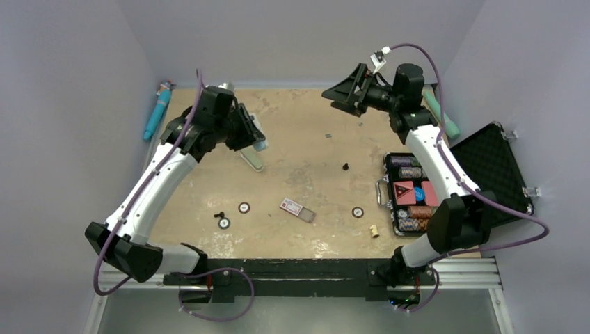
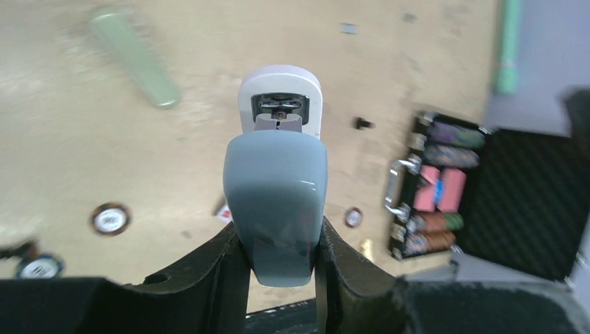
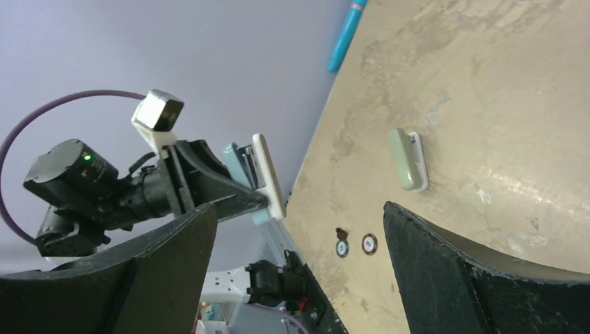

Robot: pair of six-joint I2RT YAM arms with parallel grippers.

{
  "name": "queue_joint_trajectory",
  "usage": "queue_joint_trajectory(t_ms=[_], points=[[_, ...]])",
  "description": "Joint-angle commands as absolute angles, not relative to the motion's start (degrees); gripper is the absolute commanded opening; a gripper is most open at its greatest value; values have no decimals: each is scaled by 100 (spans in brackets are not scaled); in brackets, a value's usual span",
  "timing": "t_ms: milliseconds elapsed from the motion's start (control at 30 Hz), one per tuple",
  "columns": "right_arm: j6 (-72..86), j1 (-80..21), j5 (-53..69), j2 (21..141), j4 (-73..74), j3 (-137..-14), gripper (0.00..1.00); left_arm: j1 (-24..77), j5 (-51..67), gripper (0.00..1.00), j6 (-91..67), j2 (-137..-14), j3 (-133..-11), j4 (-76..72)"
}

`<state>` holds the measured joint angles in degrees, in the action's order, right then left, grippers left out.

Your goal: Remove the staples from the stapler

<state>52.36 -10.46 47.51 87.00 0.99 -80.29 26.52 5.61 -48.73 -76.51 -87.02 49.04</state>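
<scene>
I will use my left gripper to set the blue-grey and white stapler down on the table [image 1: 239,173] [image 2: 95,113] between the pale green stapler and the poker chips.
My left gripper [image 1: 249,132] is shut on a blue-grey and white stapler [image 2: 277,188] and holds it above the table. The stapler's metal channel end [image 2: 280,108] shows between the blue top and the white base. The stapler also shows in the right wrist view [image 3: 268,174]. A tiny dark-grey strip, the staples [image 1: 328,136], lies on the table at mid back and also shows in the left wrist view [image 2: 348,28]. My right gripper [image 1: 346,94] is open, empty and raised at the back right, its jaws wide apart in the right wrist view [image 3: 299,219].
A pale green stapler [image 1: 252,160] lies under my left gripper. A small black peg [image 1: 345,166] stands mid-table. Poker chips [image 1: 244,207], a small box with a red-and-white label [image 1: 297,209] and a beige piece [image 1: 374,230] lie near the front. An open chip case [image 1: 511,167] is at the right, and a blue tool [image 1: 158,111] at the back left.
</scene>
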Motion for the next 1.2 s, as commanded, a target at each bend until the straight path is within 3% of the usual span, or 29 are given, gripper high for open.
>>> queue_joint_trajectory(t_ms=[0, 200, 733, 933, 1067, 1167], points=[[4612, -1057, 4453, 8686, 1057, -8303, 94, 2302, -1050, 0, -5329, -7806, -8309, 6185], [4457, -1059, 4338, 8575, 1236, -8087, 91, 1868, -889, 0, -5353, -8344, -7606, 5713], [4342, -1055, 4173, 8560, 1483, -8079, 90, 1793, -694, 1, -5206, -10434, -8006, 5372], [4324, -1059, 4163, 8595, 1515, -8130, 90, 1763, -546, 58, -5191, -10541, -7995, 5213], [4290, -1055, 4214, 8629, 1532, -8130, 90, 1764, -552, 78, -5121, -10390, -7993, 5266], [4252, -1058, 4197, 8671, 1544, -8167, 90, 1759, -577, 83, -5053, -10218, -7980, 5333]])
